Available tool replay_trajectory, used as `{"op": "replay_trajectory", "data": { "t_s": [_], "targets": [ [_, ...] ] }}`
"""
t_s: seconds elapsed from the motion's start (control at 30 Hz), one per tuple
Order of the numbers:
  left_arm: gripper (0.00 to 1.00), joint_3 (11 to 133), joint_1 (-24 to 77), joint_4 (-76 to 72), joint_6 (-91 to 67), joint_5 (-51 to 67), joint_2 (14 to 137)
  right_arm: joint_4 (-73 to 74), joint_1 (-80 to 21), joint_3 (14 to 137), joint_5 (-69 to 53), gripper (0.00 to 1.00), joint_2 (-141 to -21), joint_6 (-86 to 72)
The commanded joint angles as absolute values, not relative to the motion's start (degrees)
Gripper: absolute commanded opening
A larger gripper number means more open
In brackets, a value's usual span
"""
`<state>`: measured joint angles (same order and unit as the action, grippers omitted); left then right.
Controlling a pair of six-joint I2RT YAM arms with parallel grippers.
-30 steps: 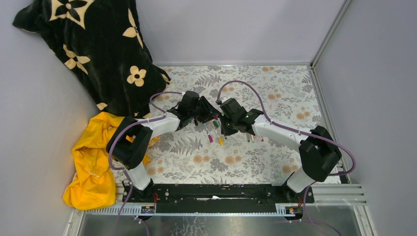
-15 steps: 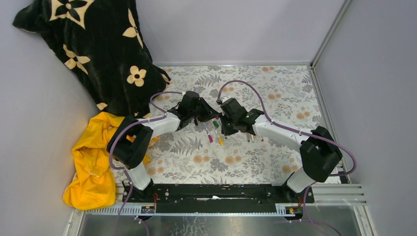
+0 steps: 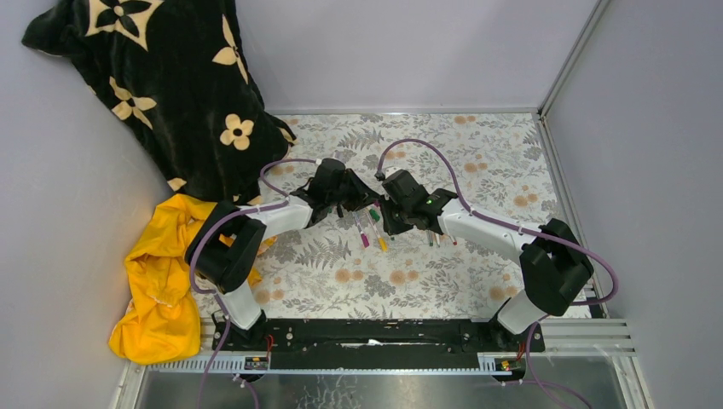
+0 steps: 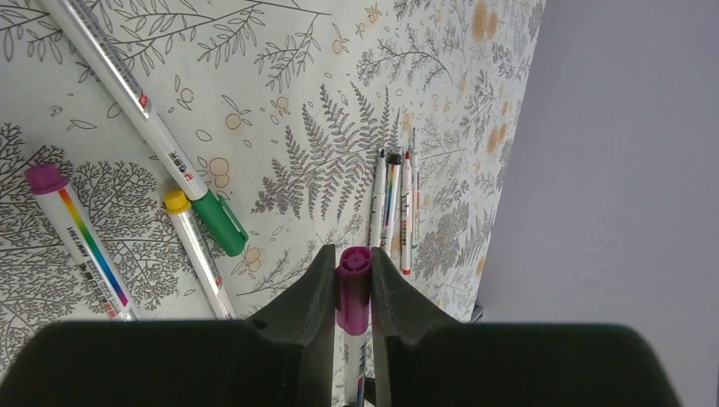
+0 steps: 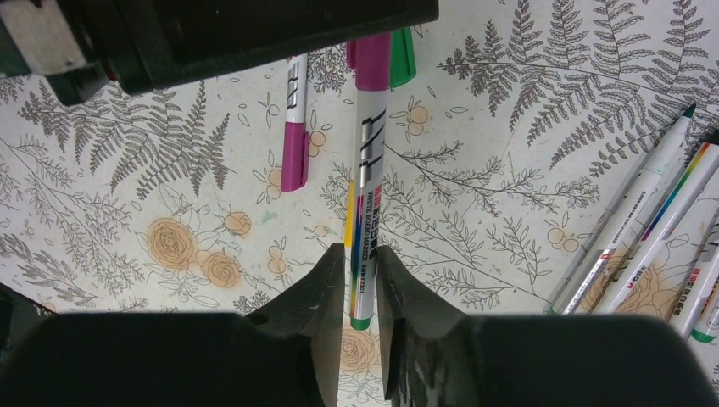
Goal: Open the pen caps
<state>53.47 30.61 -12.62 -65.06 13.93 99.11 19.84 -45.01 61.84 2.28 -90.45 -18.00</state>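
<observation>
My left gripper is going to release the magenta pen cap next to the loose green pen cap, on the side that is toward the yellow cloth [image 3: 325, 213].
My left gripper [image 4: 353, 254] is shut on the magenta pen cap [image 4: 353, 292] of a white pen, held just above the table. That pen's barrel [image 5: 366, 186] runs toward my right gripper [image 5: 359, 250]. The right jaws stand slightly open around the barrel's green end, with a thin gap on each side. In the top view the two grippers [image 3: 362, 203] [image 3: 385, 209] meet nose to nose at mid-table. Capped pens lie below: a green cap [image 4: 219, 222], a yellow cap [image 4: 176, 201], a magenta cap [image 4: 47, 178].
Uncapped pens [image 4: 392, 203] lie side by side right of the grippers. A black flowered blanket [image 3: 162, 85] fills the back left corner, with a yellow cloth [image 3: 158, 290] below it. Grey walls close three sides, and the arms' base rail [image 3: 375, 332] lines the near edge.
Both arms keep almost the same pose over the pens. The top view is too small to show any jaw movement.
</observation>
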Motion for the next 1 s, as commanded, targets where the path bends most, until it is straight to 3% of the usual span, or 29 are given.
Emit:
{"op": "replay_trajectory", "data": {
  "t_s": [0.0, 0.8, 0.87, 0.97],
  "targets": [
    [0.0, 53.1, 31.5, -16.3, -65.5, 13.6, 98.0, 18.3, -45.6, 64.2, 1.3, 0.27, -88.7, -18.0],
    [0.0, 49.4, 31.6, -20.4, -68.8, 17.3, 94.9, 15.6, -45.5, 67.7, 4.3, 0.27, -95.0, -18.5],
    [0.0, 49.1, 31.6, -20.5, -68.9, 17.3, 94.4, 15.5, -45.5, 67.8, 4.7, 0.23, -95.4, -18.5],
    [0.0, 49.1, 31.6, -19.9, -68.8, 16.9, 93.8, 16.6, -45.5, 68.3, 5.1, 0.05, -95.8, -18.3]
  ]
}}
